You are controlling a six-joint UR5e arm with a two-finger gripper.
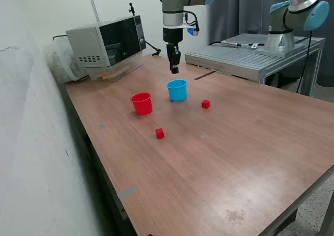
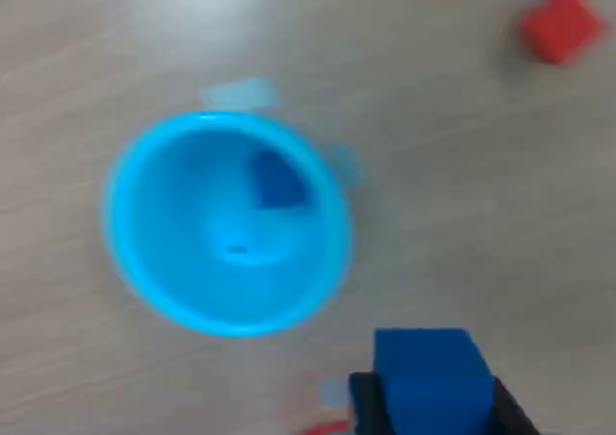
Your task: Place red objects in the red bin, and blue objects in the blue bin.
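I will open my gripper to release the dark blue cube inside the light blue cup (image 1: 177, 90) (image 2: 202, 198), beside the dark blue cube that is already there.
My gripper (image 1: 174, 69) hangs above and just in front of the light blue cup (image 1: 177, 90), shut on a dark blue cube (image 2: 431, 382). In the wrist view the light blue cup (image 2: 226, 223) stands open below, with another dark blue cube (image 2: 277, 180) lying inside it. The red cup (image 1: 141, 103) stands to the exterior view's left of the blue cup. One red cube (image 1: 205, 104) lies to the exterior view's right of the blue cup and also shows in the wrist view (image 2: 560, 24). A second red cube (image 1: 159, 133) lies nearer the front.
A microwave (image 1: 107, 44) stands at the back of the wooden table (image 1: 235, 157), towards the exterior view's left. A second robot arm (image 1: 292, 16) on a metal base stands at the back right. A wall runs along the exterior view's left.
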